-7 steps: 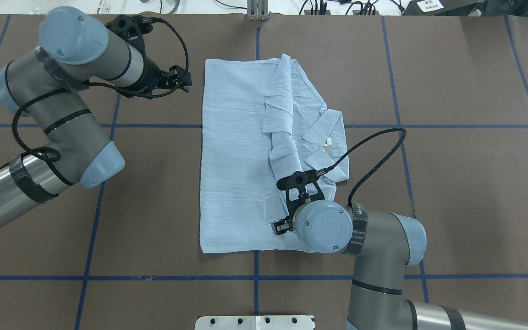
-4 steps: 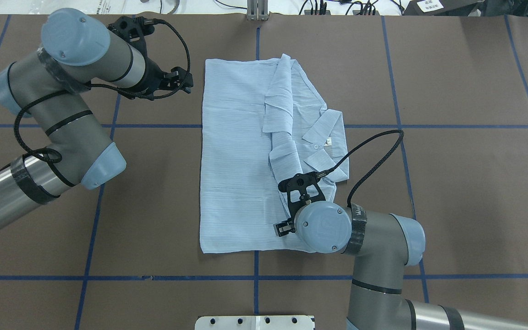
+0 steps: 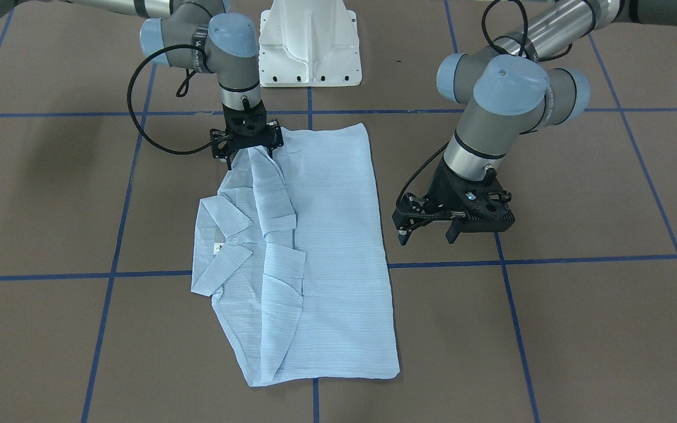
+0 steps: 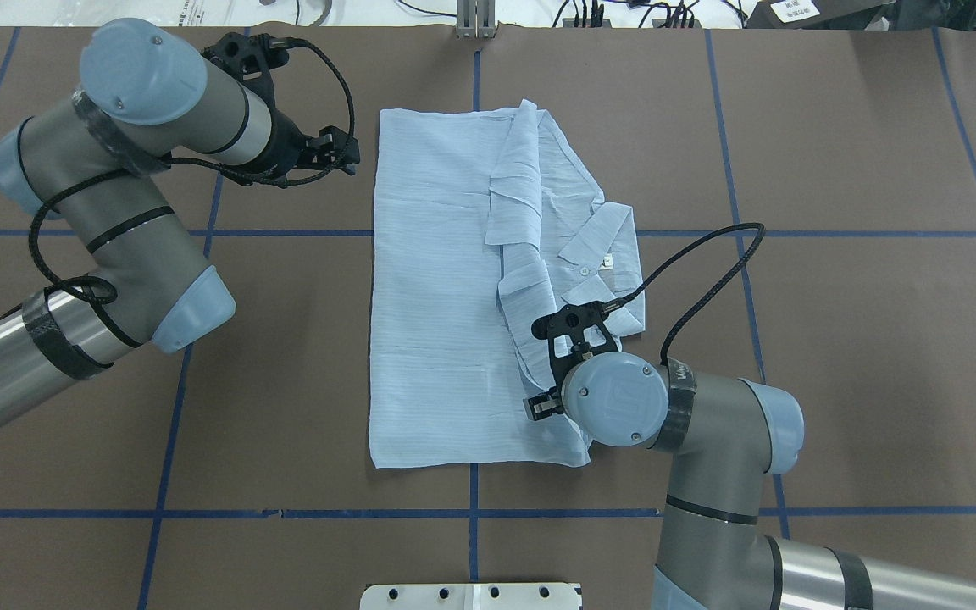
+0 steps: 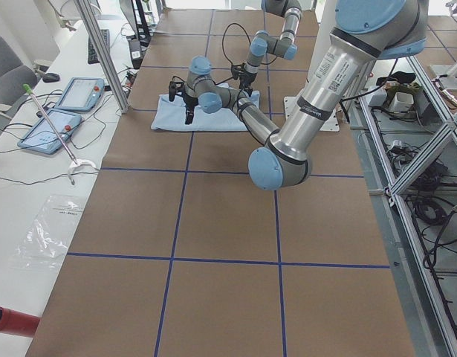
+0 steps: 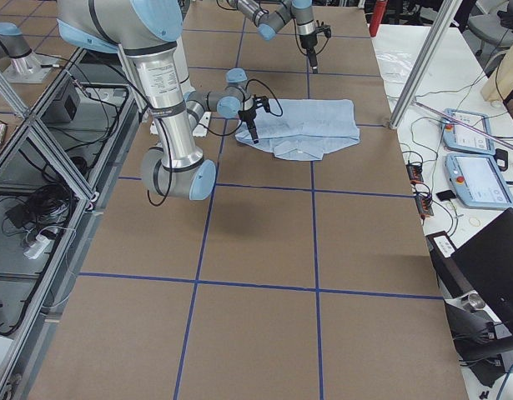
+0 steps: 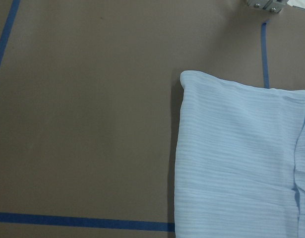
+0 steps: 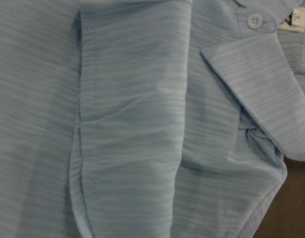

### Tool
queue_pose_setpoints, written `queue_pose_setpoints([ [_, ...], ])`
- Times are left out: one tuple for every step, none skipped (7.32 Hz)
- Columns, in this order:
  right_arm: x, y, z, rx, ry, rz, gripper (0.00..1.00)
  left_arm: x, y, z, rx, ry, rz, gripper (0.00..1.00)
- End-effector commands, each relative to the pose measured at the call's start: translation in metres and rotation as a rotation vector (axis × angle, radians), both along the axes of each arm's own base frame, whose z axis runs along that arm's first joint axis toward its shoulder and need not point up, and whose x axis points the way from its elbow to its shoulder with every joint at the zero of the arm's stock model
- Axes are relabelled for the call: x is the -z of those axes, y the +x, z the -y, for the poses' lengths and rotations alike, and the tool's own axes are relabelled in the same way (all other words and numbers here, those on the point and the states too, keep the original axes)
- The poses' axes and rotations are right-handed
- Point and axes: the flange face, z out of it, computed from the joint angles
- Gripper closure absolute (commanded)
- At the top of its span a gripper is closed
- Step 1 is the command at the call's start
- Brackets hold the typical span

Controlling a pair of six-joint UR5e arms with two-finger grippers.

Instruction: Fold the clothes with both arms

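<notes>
My right gripper is at the end of the shirt's folded-back edge. I will take the edge (image 3: 279, 234) near its middle and unfold it toward the collar.
The pale-blue striped shirt (image 4: 437, 296) lies flat in a tall rectangle on the brown table, collar (image 4: 598, 246) and white neck label on its right side, a sleeve folded across it. My right gripper (image 3: 250, 155) stands open, pointing down over the shirt's near right part, with nothing held between its fingers (image 4: 540, 407). The right wrist view is filled by the shirt (image 8: 132, 124), very close, with a button. My left gripper (image 4: 342, 151) hangs open just left of the shirt's far left corner (image 7: 192, 79), clear of the cloth; the front view shows the left gripper (image 3: 426, 236) above bare table.
The white base pedestal (image 3: 309, 47) stands at the robot's table edge. A black cable (image 4: 708, 280) loops from the right wrist over the table beside the collar. Blue tape lines (image 4: 158, 512) grid the brown table. Tablets (image 5: 65, 97) lie on a side bench.
My right gripper has slid to the right and a little farther from the robot over the shirt. My left gripper has edged slightly toward the shirt's corner. The shirt lies as before.
</notes>
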Motion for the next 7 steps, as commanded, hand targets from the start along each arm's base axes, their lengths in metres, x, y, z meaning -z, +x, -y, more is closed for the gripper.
queue_pose_setpoints([
  [-0.022,0.025,0.021,-0.008,-0.025,-0.023,0.00,0.006,0.001,0.000,-0.001,0.005,-0.006,0.00],
  [-0.035,0.042,0.029,-0.020,-0.040,-0.035,0.00,0.006,0.004,-0.002,-0.005,0.005,-0.006,0.00],
  [-0.052,0.079,0.032,-0.004,-0.033,-0.051,0.00,0.008,0.004,-0.002,-0.005,0.008,-0.009,0.00],
  [-0.080,0.115,0.025,0.002,-0.041,-0.086,0.00,0.009,0.006,-0.004,-0.009,0.007,-0.009,0.00],
  [-0.087,0.134,0.024,0.008,-0.028,-0.096,0.00,0.008,0.006,-0.004,-0.010,0.007,-0.008,0.00],
  [-0.080,0.135,0.028,0.002,-0.017,-0.085,0.00,0.008,0.006,-0.004,-0.010,0.007,-0.008,0.00],
  [-0.055,0.133,0.040,-0.012,-0.002,-0.039,0.00,0.008,0.006,-0.004,-0.010,0.008,-0.009,0.00],
])
